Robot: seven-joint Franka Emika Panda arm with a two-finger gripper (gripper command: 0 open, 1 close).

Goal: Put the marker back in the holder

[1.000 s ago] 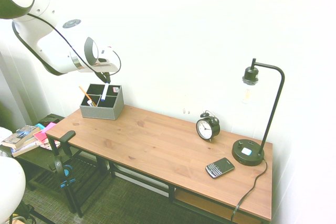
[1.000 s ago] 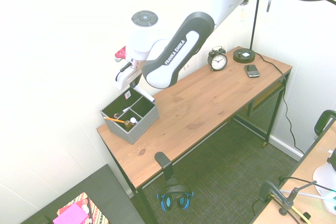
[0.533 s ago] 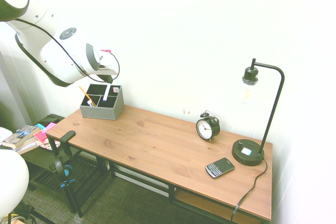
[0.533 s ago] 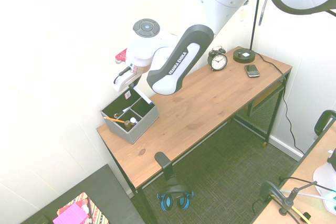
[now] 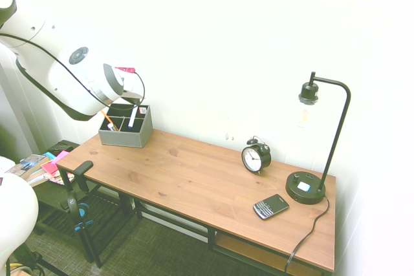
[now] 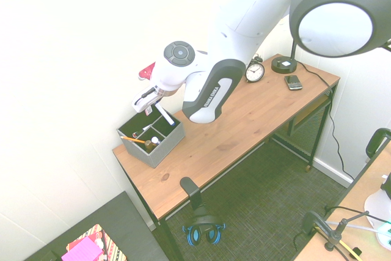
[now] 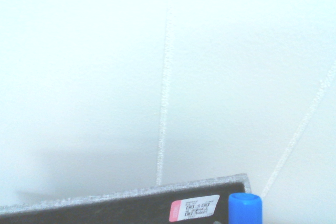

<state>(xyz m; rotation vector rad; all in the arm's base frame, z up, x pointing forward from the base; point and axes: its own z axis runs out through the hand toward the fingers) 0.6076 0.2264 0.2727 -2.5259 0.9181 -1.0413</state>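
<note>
Next, my gripper lets go of the marker in the grey holder's back compartment (image 6: 162,114), by the corner near the labelled inner side.
The grey holder (image 5: 123,138) (image 6: 161,150) stands at the desk's end, close to the wall. My gripper (image 5: 134,103) (image 6: 153,103) hangs just above its back compartment, shut on the marker (image 5: 132,117) (image 6: 165,115). The white barrel slants down from the fingers, and its lower end is inside the holder's rim. In the wrist view the marker's blue end (image 7: 244,208) rises beside the holder's dark inner wall (image 7: 105,209), which bears a small label. An orange pencil (image 5: 107,119) (image 6: 134,140) leans in another compartment.
The white wall lies right behind the holder. Further along the wooden desk (image 5: 194,182) stand an alarm clock (image 5: 256,157), a black phone (image 5: 270,207) and a black desk lamp (image 5: 306,189). Books (image 5: 29,167) lie on a low shelf past the desk's end.
The arm's elbow has swung lower and closer to the holder. The gripper has tilted, so the marker now slants less than before. Its lower end stays in the back compartment.
</note>
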